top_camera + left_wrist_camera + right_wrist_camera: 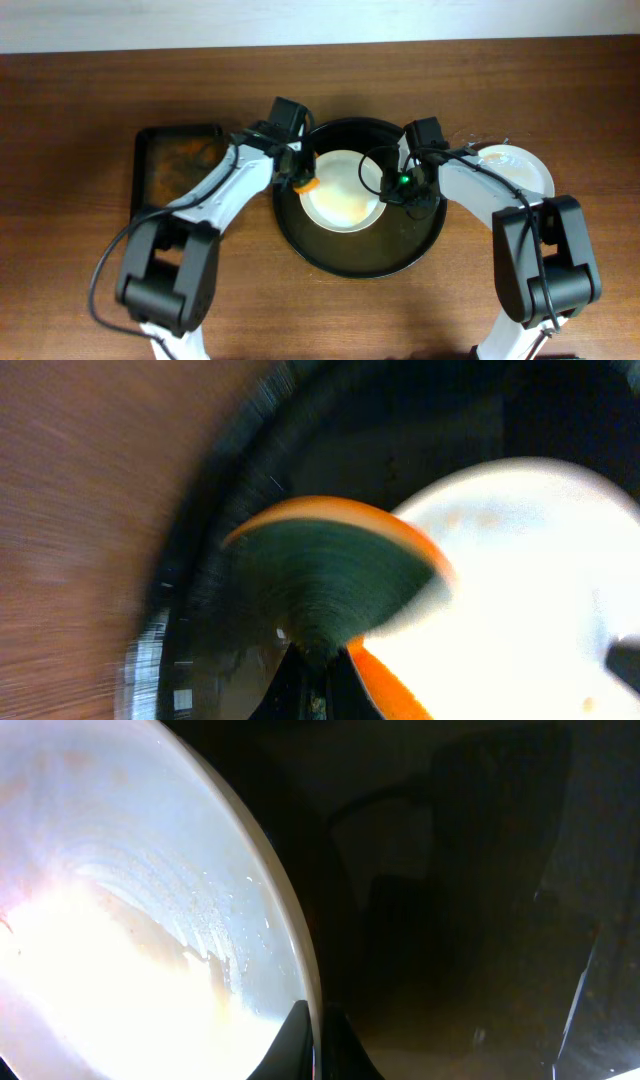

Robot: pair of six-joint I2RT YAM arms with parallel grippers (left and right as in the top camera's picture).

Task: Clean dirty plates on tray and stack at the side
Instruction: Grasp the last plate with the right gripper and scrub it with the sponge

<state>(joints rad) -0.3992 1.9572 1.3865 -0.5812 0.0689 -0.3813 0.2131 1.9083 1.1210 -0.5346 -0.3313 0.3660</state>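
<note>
Next, I let go of the orange sponge with my left gripper in the rusty-brown tray (pixel 183 204), close to the tray's side that faces the round tray.
A pale plate (pixel 345 200) lies in the round black tray (pixel 352 266). Its colour is washed out by glare, with faint smears. My left gripper (pixel 300 180) is shut on an orange and dark green sponge (pixel 306 184) at the plate's left edge. In the left wrist view the sponge (pixel 330 575) rests over the plate's rim (pixel 530 590), with the gripper (pixel 322 685) and the tray (pixel 205 590) below. My right gripper (pixel 397 188) is shut on the plate's right rim. In the right wrist view its fingers (pixel 318 1042) pinch the plate's edge (pixel 130 910) over the tray (pixel 450 920).
A white plate (pixel 518 170) lies on the wooden table to the right of the tray, under the right arm. A smaller rectangular rusty-brown tray (pixel 175 165) lies to the left, under the left arm.
</note>
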